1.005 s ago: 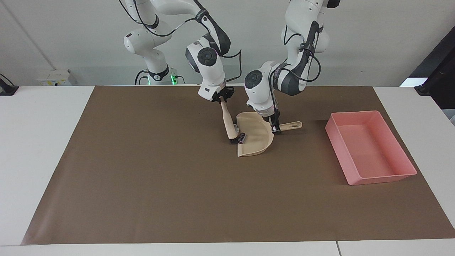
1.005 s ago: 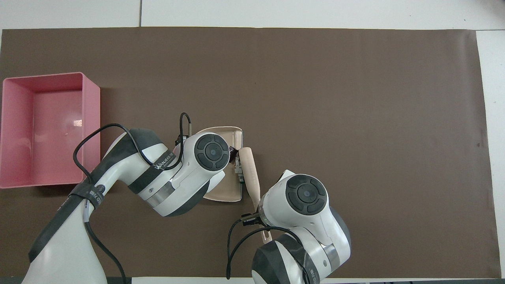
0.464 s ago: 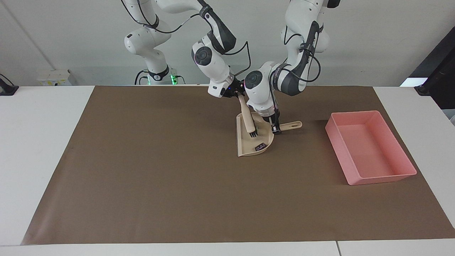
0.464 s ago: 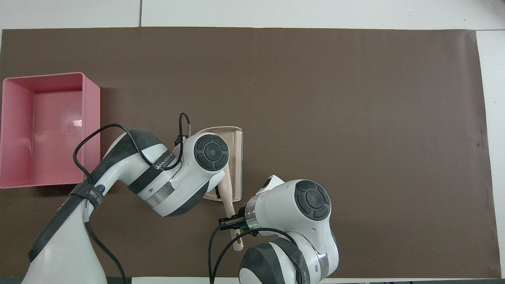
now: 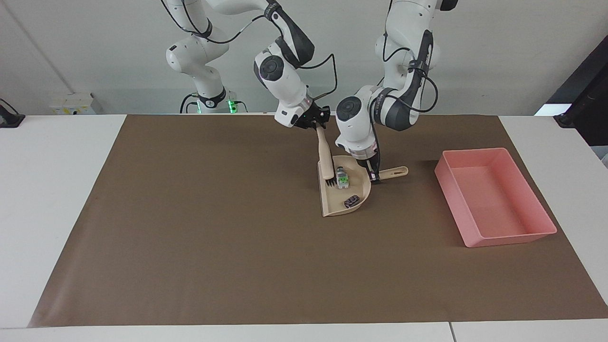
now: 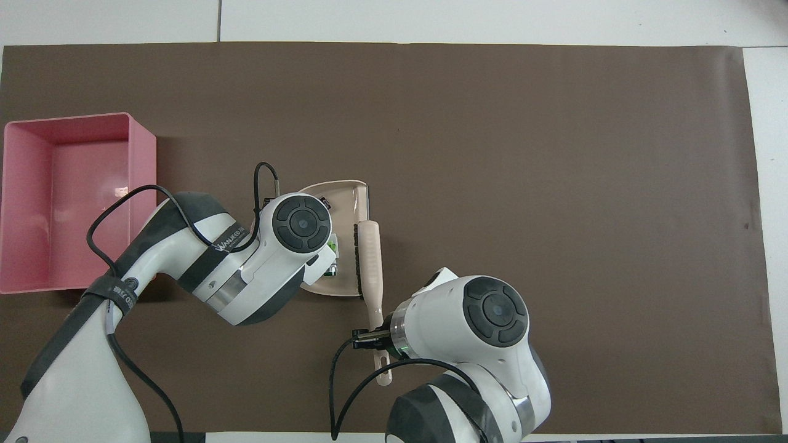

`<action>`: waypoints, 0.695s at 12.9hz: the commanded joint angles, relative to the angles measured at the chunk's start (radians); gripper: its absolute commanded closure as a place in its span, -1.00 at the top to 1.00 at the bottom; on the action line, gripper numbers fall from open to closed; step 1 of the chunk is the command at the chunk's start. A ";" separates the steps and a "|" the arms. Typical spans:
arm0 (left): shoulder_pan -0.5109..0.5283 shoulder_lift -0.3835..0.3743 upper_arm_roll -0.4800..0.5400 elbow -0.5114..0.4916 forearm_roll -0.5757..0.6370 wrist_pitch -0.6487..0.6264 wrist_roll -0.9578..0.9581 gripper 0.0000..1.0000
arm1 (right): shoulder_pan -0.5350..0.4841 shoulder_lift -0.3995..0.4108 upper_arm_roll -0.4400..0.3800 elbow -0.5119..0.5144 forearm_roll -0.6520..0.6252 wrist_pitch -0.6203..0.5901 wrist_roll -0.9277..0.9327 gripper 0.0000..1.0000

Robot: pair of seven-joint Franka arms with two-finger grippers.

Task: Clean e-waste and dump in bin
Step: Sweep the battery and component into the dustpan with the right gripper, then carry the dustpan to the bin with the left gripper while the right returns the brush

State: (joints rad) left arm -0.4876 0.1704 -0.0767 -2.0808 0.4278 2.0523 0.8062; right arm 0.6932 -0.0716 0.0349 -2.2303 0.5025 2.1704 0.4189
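The beige brush will drop from my right gripper onto the brown mat [image 6: 663,255] near the edge opposite the pink bin. The brush is now at the dustpan's open edge.
The beige dustpan [image 5: 334,200] lies mid-table on the brown mat. Both e-waste bits are in it: the whitish-grey one with a green part [image 5: 341,178] and the small black-purplish block [image 5: 352,201]. My left gripper [image 5: 375,177] is shut on the dustpan's handle [image 5: 395,172]. My right gripper [image 5: 315,122] is shut on the handle of a beige brush [image 5: 325,154], whose bristles stand at the pan's open edge. The pink bin [image 5: 511,237] sits toward the left arm's end of the table. In the overhead view the left wrist hides most of the dustpan [image 6: 351,195]; the brush [image 6: 370,264] and bin [image 6: 143,184] show.
A brown mat [image 5: 213,247] covers most of the white table [image 5: 52,190]. The bin stands about half a pan's length from the dustpan's handle tip.
The brush swept the bits from the pan's lip into the pan, then drew back to the open edge. The whitish-grey bit now shows in the pan. The dustpan shifted slightly toward the bin.
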 commanded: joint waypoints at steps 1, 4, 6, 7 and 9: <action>0.021 -0.052 -0.003 -0.022 -0.014 0.020 0.065 -1.00 | -0.153 -0.158 0.000 -0.012 -0.164 -0.226 0.029 -1.00; 0.085 -0.110 -0.003 -0.021 -0.064 0.003 0.195 -1.00 | -0.390 -0.215 0.000 -0.023 -0.355 -0.386 -0.121 -1.00; 0.141 -0.155 0.000 -0.009 -0.096 -0.062 0.284 -1.00 | -0.525 -0.212 0.003 -0.037 -0.454 -0.392 -0.219 -1.00; 0.171 -0.176 0.003 -0.002 -0.098 -0.079 0.313 -1.00 | -0.596 -0.202 0.002 -0.051 -0.520 -0.377 -0.289 -1.00; 0.272 -0.218 0.006 0.014 -0.098 -0.081 0.399 -1.00 | -0.734 -0.154 0.003 -0.055 -0.561 -0.325 -0.441 -1.00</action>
State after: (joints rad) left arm -0.2898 0.0098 -0.0694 -2.0723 0.3509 1.9925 1.1232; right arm 0.0632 -0.2620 0.0197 -2.2757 -0.0202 1.7991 0.0874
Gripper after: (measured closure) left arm 0.665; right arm 0.727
